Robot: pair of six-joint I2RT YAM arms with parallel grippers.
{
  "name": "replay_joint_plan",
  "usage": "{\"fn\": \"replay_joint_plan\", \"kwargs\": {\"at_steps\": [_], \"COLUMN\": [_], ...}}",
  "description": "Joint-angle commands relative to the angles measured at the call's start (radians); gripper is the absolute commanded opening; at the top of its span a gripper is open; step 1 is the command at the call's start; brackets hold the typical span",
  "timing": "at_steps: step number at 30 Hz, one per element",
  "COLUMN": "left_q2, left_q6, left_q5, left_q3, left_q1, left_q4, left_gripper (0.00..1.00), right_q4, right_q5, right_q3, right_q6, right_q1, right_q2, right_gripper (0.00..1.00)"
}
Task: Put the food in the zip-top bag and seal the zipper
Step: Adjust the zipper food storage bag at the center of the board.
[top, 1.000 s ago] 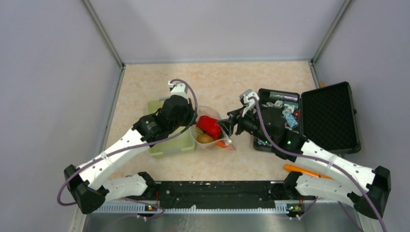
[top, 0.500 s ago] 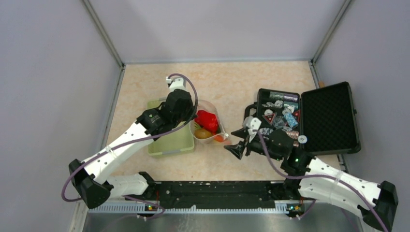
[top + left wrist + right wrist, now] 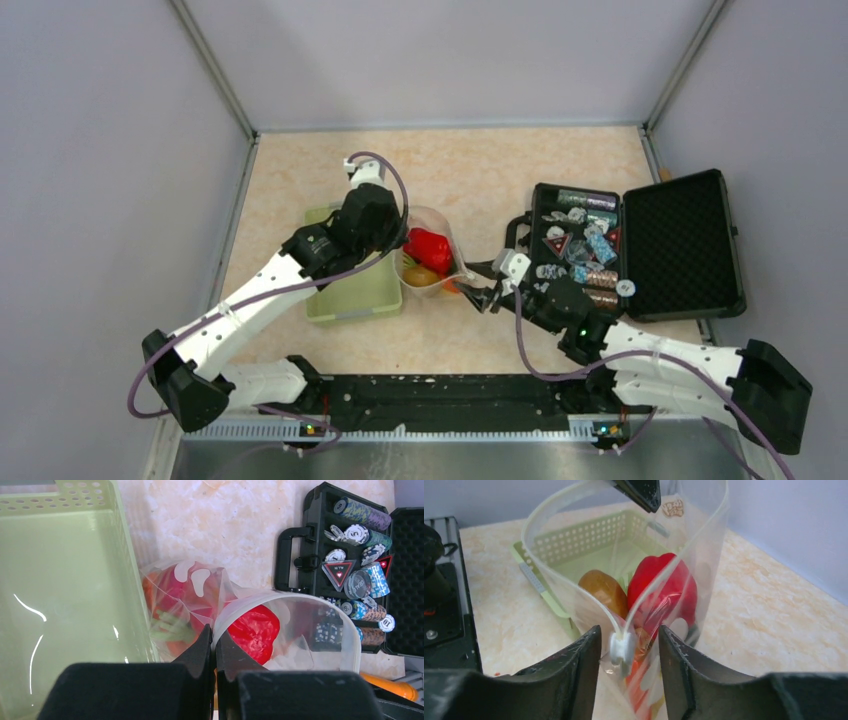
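My right gripper's open fingers straddle the white slider, so my right gripper will pinch the bag's corner (image 3: 612, 669) behind it, leaving the slider to my left gripper.
The clear zip-top bag (image 3: 432, 262) stands upright between the basket and the case, mouth wide open. Food lies inside: a red pepper (image 3: 664, 587), a brown piece (image 3: 604, 592) and orange bits lower down. My left gripper (image 3: 215, 639) is shut on the far end of the bag's mouth edge, and its fingertips (image 3: 639, 492) show at the top of the right wrist view. The whitish zipper (image 3: 280, 596) loops around the mouth. My right gripper (image 3: 629, 647) is open at the near corner. Its fingers straddle the white slider (image 3: 622, 647) without touching it.
A pale green basket (image 3: 352, 292) sits right against the bag's left side. A black case (image 3: 680, 245) of poker chips lies open at the right, close to my right arm. An orange object (image 3: 390, 686) lies on the table at the near right.
My right gripper moved lower at the bag's near corner and narrowed its opening, now straddling the slider. The left gripper keeps its hold and has shifted slightly back.
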Motion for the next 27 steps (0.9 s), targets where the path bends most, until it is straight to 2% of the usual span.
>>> {"fn": "replay_joint_plan", "kwargs": {"at_steps": [1, 5, 7, 8, 13, 14, 22, 27], "left_q2": [-0.020, -0.032, -0.039, -0.043, -0.053, -0.053, -0.048, -0.051], "left_q6": [-0.013, -0.010, -0.013, -0.014, -0.015, -0.017, -0.022, -0.024], "left_q5": [0.022, 0.008, 0.004, 0.002, 0.014, 0.018, 0.042, 0.040], "left_q3": [0.012, 0.012, 0.006, 0.003, 0.002, 0.002, 0.004, 0.003], "left_q1": [0.005, 0.008, 0.011, 0.013, 0.023, 0.024, 0.025, 0.027], "left_q4": [0.051, 0.040, 0.038, 0.038, 0.051, 0.053, 0.062, 0.060], "left_gripper": [0.00, 0.00, 0.00, 0.00, 0.00, 0.00, 0.00, 0.00], "right_q4": [0.281, 0.255, 0.245, 0.240, 0.155, 0.147, 0.237, 0.374], "right_q5": [0.008, 0.023, 0.037, 0.038, 0.059, 0.061, 0.074, 0.094], "right_q3": [-0.013, -0.026, -0.046, -0.059, -0.070, -0.067, -0.067, -0.102], "right_q6": [0.008, -0.017, -0.020, -0.023, -0.022, -0.018, 0.014, 0.032], "right_q1": [0.015, 0.014, 0.015, 0.015, 0.016, 0.014, 0.016, 0.016], "right_q2": [0.066, 0.046, 0.008, -0.016, -0.085, -0.082, 0.013, 0.052], "right_gripper": [0.36, 0.09, 0.08, 0.10, 0.45, 0.47, 0.45, 0.30]}}
